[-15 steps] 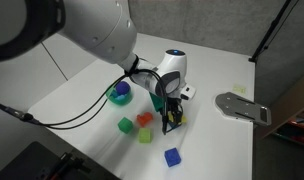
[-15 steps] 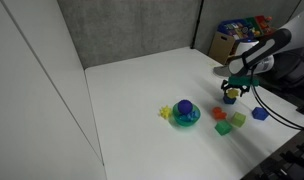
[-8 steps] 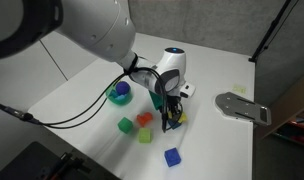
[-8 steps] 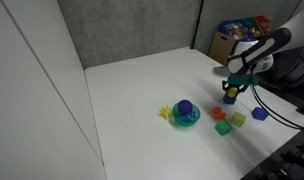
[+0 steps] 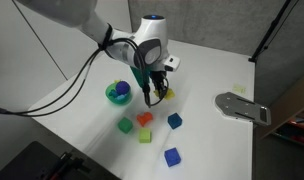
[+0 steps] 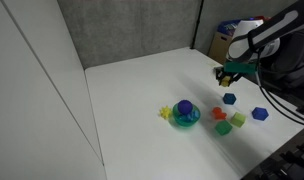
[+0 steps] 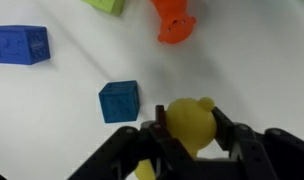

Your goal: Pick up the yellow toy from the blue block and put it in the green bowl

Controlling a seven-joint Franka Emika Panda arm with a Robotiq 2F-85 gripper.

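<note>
I need to use my gripper to set the yellow toy down inside the rim of the green bowl (image 5: 110, 98), next to the blue thing. The yellow toy now hangs above the table.
My gripper (image 7: 189, 120) is shut on the yellow toy (image 7: 189, 128), a round yellow piece with a small knob, squeezed between both fingers (image 7: 221, 120). In an exterior view the gripper (image 5: 157, 93) hangs above the table with the yellow toy (image 5: 164, 93) in it. The dark blue block (image 5: 174, 121) stands bare on the table below and to one side of it, also seen as the blue block (image 7: 119, 101) and the blue block (image 6: 229, 98). The green bowl (image 5: 118, 93) sits further off with something blue inside, and appears as the green bowl (image 6: 186, 116) too.
A red piece (image 5: 144, 119), two green cubes (image 5: 125, 125) (image 5: 145, 136) and a brighter blue cube (image 5: 172, 157) lie near the blue block. A small yellow object (image 6: 167, 112) rests beside the bowl. A grey flat fixture (image 5: 242, 106) sits at the table's edge.
The gripper shut on the yellow toy, lifted it off the blue block and carried it up and toward the bowl. The blue block now stands uncovered.
</note>
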